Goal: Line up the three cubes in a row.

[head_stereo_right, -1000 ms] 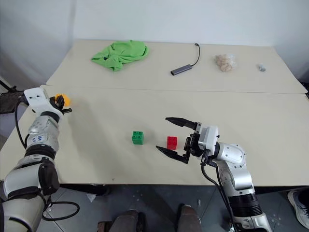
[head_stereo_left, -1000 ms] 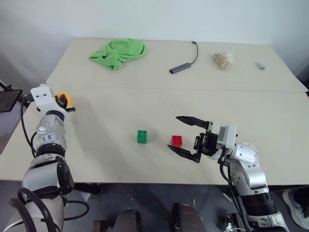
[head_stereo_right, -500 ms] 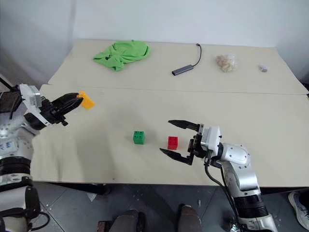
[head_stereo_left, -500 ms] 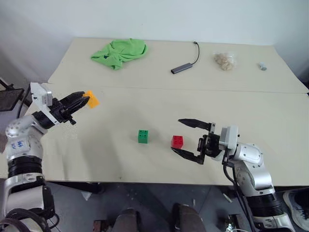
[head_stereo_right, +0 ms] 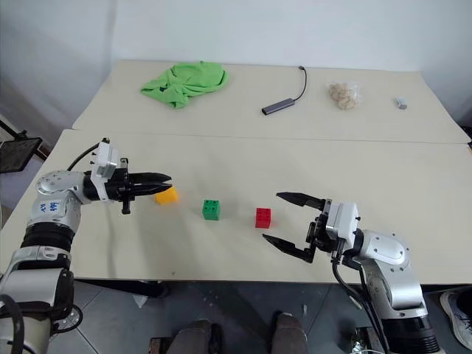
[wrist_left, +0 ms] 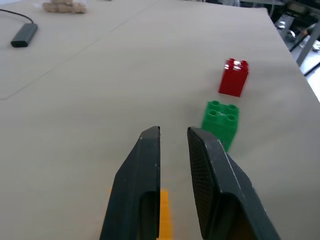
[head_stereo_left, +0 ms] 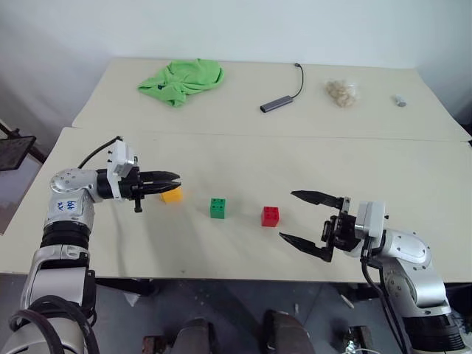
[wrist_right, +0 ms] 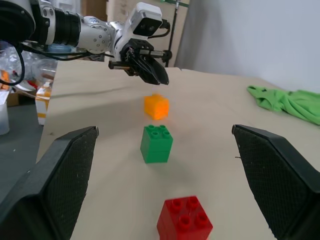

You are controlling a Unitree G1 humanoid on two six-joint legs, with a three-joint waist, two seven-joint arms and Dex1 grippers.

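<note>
The left gripper's fingers are nearly shut above the orange-yellow cube, so it should back off, open wide and close around the cube's sides (wrist_right: 156, 108).
The green cube (head_stereo_left: 217, 208) and the red cube (head_stereo_left: 271, 215) stand side by side on the near table. Left of the green one, the orange-yellow cube (head_stereo_left: 172, 195) sits slightly farther back. It is just under the tips of my left gripper (head_stereo_left: 176, 179) and apart from them. In the right wrist view the orange-yellow cube (wrist_right: 156, 106) is blurred, so whether it rests on the table is unclear. The left gripper's fingers (wrist_left: 147, 165) point level toward the green cube (wrist_left: 220, 121), with only a narrow gap and nothing between the tips. My right gripper (head_stereo_left: 287, 215) stands wide open just right of the red cube.
On the far table lie a green cloth (head_stereo_left: 181, 80), a grey hub with its cable (head_stereo_left: 276, 105), a clear bag of beige pieces (head_stereo_left: 341, 92) and a small grey item (head_stereo_left: 399, 99). A seam (head_stereo_left: 295, 138) joins the two tables. A black stand (head_stereo_left: 11, 151) sits off the left edge.
My left arm swung right and turned to point at the cubes. The orange-yellow cube left its fingertips and is now below them. My right gripper drew back to the right of the red cube.
</note>
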